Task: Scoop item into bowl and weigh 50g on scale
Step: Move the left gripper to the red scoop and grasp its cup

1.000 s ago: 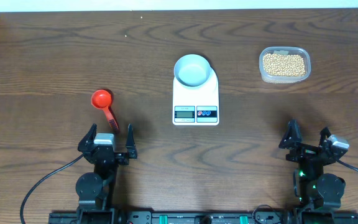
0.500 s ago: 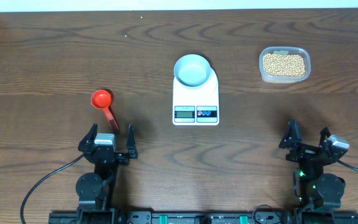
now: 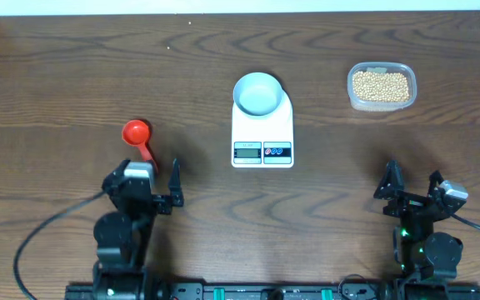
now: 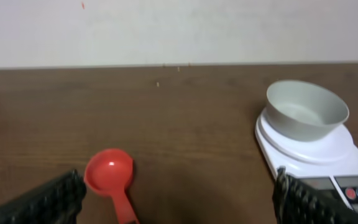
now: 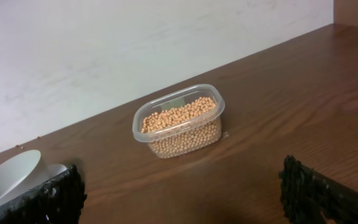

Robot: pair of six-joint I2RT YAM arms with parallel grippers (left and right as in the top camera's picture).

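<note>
Next, my left gripper goes to the red scoop's rim (image 3: 124, 133) (image 4: 87, 175), on the side away from the white scale, and closes there.
The tan-yellow beans (image 3: 381, 86) fill a clear plastic tub at the back right, and they also show in the right wrist view (image 5: 180, 122). The pale blue bowl (image 3: 257, 92) stands empty on the white scale (image 3: 262, 136) at the table's middle. In the left wrist view, the bowl (image 4: 306, 111) and the scale (image 4: 316, 152) are at the right. A red scoop (image 3: 138, 136) lies left of the scale, its handle toward me. My left gripper (image 3: 151, 172) is open and empty, its fingers well above the table. My right gripper (image 3: 411, 180) is open and empty, well in front of the tub.
The clear tub (image 5: 214, 104) stands apart from the scale. A pale wall runs along the table's far edge. A cable trails out sideways from near each gripper's wrist.
My left gripper has moved forward toward the red scoop, but the handle end still lies on the table, below and ahead of its fingers. The right arm has not moved.
</note>
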